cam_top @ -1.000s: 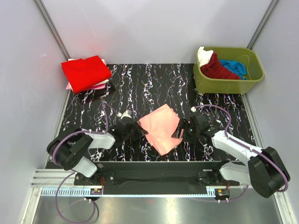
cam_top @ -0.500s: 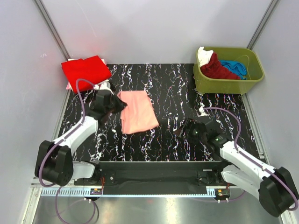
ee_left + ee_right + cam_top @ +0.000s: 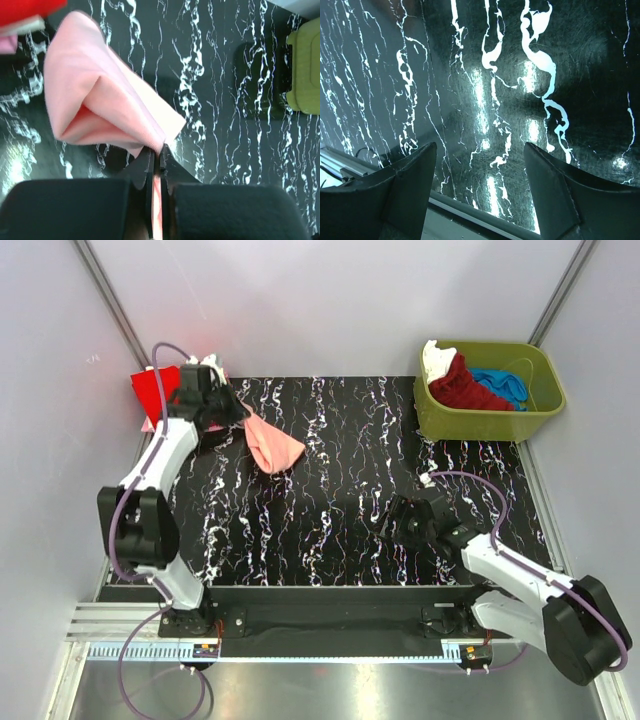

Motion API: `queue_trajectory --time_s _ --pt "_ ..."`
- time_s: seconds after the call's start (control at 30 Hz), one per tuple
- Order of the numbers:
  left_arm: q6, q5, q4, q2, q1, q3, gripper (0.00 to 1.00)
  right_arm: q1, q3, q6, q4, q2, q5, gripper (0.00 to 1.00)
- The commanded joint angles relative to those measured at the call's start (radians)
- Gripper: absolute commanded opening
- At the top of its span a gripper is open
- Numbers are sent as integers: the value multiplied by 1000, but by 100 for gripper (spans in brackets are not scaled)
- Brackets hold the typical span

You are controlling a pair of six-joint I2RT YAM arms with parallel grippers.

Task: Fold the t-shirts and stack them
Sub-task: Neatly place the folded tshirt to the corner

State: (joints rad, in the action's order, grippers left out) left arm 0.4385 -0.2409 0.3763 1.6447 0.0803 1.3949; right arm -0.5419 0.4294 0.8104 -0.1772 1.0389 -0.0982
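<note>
I will use my left gripper to set the salmon-pink t-shirt, now hanging beside the stack, down and let it go on top of the bright red shirt (image 3: 188, 392) in the far corner.
My left gripper (image 3: 233, 412) is shut on the folded salmon-pink t-shirt (image 3: 272, 444) and holds it at the table's far left, hanging beside the stack. In the left wrist view the shirt (image 3: 100, 110) hangs from the closed jaws of my left gripper (image 3: 159, 152). The bright red shirt (image 3: 157, 392) tops the stack at the far left corner, mostly hidden by the arm. My right gripper (image 3: 388, 523) is open and empty low over the marbled table at the near right; the right wrist view shows my right gripper (image 3: 480, 160) over bare tabletop.
An olive-green tub (image 3: 535, 405) at the far right holds a dark red shirt (image 3: 468, 387), a blue shirt (image 3: 502, 383) and a white shirt (image 3: 436, 358). Grey walls close the sides and back. A metal rail runs along the near edge.
My left gripper has carried the salmon-pink shirt from the table's middle to the far left, beside the red stack. My right gripper stayed open at the near right.
</note>
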Motion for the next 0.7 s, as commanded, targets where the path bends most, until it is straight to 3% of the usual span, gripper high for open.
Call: queue_trajectory --time_s 0.0,0.33,0.67 --pt "-127 -145 53 58 -37 196 0 -6 40 -5 45 16 -1 78" --pt "-210 -331 242 347 -70 732 0 -4 46 -11 62 46 -8 77" --pt "-63 -425 181 547 -79 1024 0 -4 60 -22 70 87 -18 77"
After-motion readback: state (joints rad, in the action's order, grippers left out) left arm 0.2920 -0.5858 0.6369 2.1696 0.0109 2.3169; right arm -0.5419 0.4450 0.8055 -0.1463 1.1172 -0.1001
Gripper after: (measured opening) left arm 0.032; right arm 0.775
